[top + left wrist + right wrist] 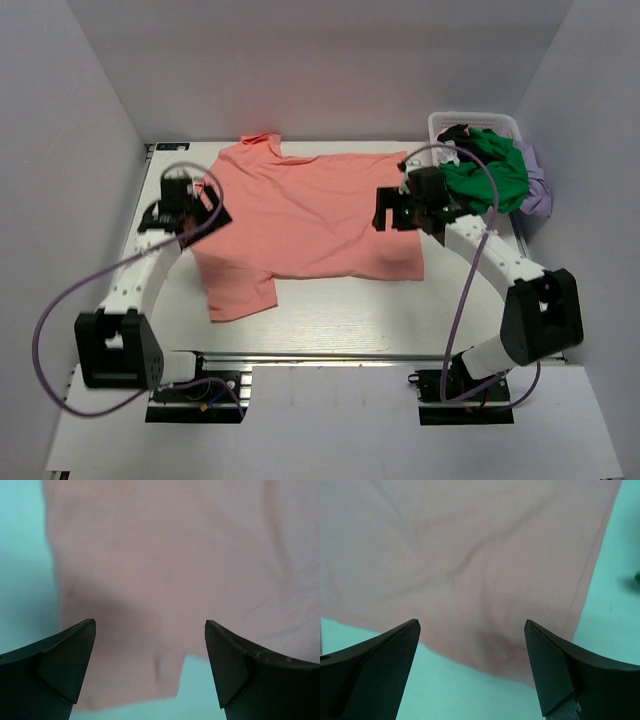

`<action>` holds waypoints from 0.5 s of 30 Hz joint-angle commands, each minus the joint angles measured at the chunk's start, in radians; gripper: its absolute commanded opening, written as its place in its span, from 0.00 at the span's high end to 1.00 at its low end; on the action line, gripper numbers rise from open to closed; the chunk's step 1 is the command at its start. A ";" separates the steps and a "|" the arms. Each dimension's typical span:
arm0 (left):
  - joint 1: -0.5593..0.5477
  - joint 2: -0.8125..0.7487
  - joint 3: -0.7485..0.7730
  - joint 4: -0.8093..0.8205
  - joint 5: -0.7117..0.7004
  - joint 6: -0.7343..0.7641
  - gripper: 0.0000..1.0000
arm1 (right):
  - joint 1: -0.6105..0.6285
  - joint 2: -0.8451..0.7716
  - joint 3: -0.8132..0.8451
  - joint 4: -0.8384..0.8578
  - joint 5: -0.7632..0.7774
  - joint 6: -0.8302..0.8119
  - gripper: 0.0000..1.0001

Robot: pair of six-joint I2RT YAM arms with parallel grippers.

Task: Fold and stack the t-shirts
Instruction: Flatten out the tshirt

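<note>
The front corner of the hem (417, 278) (524, 678) of the salmon-pink t-shirt, away from its collar, is the next spot my right gripper should go to and close on.
A salmon-pink t-shirt (310, 215) lies spread flat on the table, its collar toward the back left and one sleeve toward the front left. My left gripper (208, 207) hangs open over the shirt's left side. In the left wrist view the pink cloth (175, 555) and its sleeve edge show between the spread fingers of the left gripper (150, 635), which hold nothing. My right gripper (388, 215) hangs open over the shirt's right end. The right wrist view shows that gripper (472, 632) over a corner of the pink cloth (470, 555), also holding nothing.
A white lattice basket (440, 122) stands at the back right. A bright green shirt (490, 175), a lilac one (538, 190) and a dark one (455, 132) spill from it. Grey walls close in the table on three sides.
</note>
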 commanded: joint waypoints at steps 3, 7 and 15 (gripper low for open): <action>-0.005 -0.325 -0.289 -0.245 -0.052 -0.172 0.00 | 0.012 -0.165 -0.170 -0.003 0.071 0.118 0.10; -0.005 -0.491 -0.448 -0.314 -0.046 -0.213 0.00 | 0.009 -0.246 -0.244 -0.019 0.097 0.146 0.10; -0.025 -0.492 -0.496 -0.354 -0.006 -0.282 0.00 | 0.006 -0.283 -0.290 -0.052 0.122 0.186 0.10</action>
